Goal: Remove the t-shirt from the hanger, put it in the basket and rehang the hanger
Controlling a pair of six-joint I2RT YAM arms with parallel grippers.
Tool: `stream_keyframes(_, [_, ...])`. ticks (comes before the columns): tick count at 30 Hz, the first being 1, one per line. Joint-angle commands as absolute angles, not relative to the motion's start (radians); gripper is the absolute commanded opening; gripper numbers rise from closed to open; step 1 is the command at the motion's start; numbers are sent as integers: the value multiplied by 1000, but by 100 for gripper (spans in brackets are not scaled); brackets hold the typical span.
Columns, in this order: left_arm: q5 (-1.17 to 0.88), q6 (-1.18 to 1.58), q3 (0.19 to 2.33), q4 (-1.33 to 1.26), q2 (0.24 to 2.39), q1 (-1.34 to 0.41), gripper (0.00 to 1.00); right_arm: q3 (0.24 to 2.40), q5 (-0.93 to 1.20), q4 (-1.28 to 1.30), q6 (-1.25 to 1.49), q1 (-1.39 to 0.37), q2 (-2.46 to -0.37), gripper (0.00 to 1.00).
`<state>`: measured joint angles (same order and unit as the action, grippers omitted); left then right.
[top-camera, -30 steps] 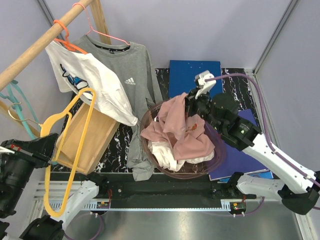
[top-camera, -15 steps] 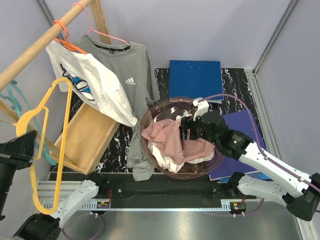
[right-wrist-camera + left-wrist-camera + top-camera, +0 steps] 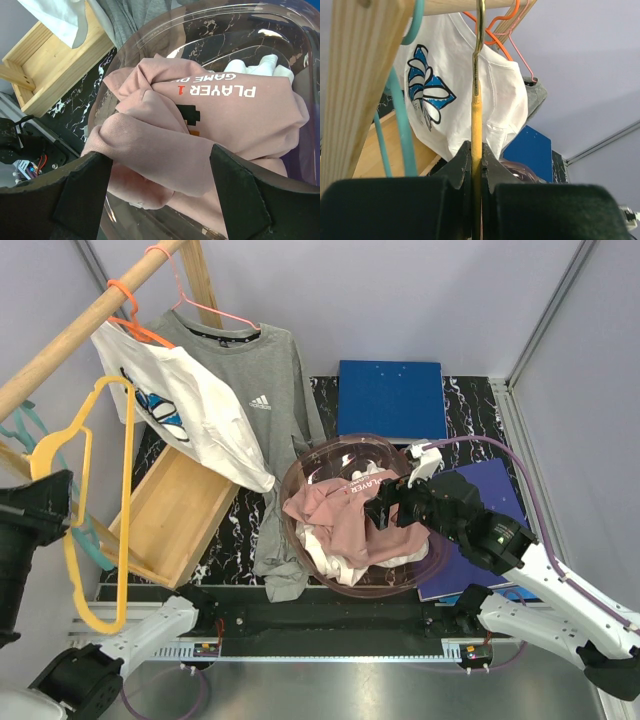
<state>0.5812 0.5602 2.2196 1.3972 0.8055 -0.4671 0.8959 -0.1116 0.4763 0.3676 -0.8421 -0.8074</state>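
Observation:
My left gripper needs to let go of the yellow hanger on the wooden rail (image 3: 74, 468) (image 3: 420, 102), next to the teal hanger.
A bare yellow hanger (image 3: 127, 510) hangs at the far left with my left gripper (image 3: 55, 515) shut on its neck. In the left wrist view the yellow neck (image 3: 476, 110) is pinched between the shut jaws of that gripper (image 3: 476, 160), close under the wooden rail. A pink t-shirt (image 3: 340, 515) printed "PLAYER 1" lies crumpled in a clear bowl (image 3: 290, 480). My right gripper (image 3: 385, 510) hovers over its right side, open. Through the right wrist camera the pink cloth (image 3: 200, 125) bulges between the spread fingers of this gripper (image 3: 160, 185), and I cannot tell whether they touch it.
On the wooden rail (image 3: 80, 330) hang a white printed t-shirt (image 3: 190, 405) on an orange hanger and a grey t-shirt (image 3: 255, 390) on a pink one. A teal hanger (image 3: 95, 545) hangs at the left. An open wooden box (image 3: 170, 510) and blue boards (image 3: 390, 395) lie on the table.
My right gripper opened and let go of the pink t-shirt, which dropped into the bowl, and the arm moved lower over the bowl. My left gripper carried the yellow hanger up and left.

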Motion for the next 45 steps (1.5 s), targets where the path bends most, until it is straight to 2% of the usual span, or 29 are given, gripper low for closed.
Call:
stream_keyframes(1, [624,612,2265,1548,906,-471,0,907,-112,486,394,-836,-795,86])
stream_keyframes(8, [719,598,2280,1548,997,-469,0,907,-98,500,405,-836,-790,87])
stream_keyframes(15, [912,526,2269,1549,994,-466,0,893,-100,509,411,-836,-773,87])
stream_keyframes(23, [1098,453,2263,1529,1083,-466,0,903,-66,512,425,-836,-796,88])
stream_keyframes(35, [1318,109,2057,1125,1092,-465,0,926,-61,551,429,-836,-801,89])
stream_keyframes(39, [1327,26,2010,1006,1095,-454,0,931,-58,557,430,-836,-804,89])
stream_keyframes(45, [1273,26,1987,1008,1101,-362,0,940,-58,577,425,-838,-793,89])
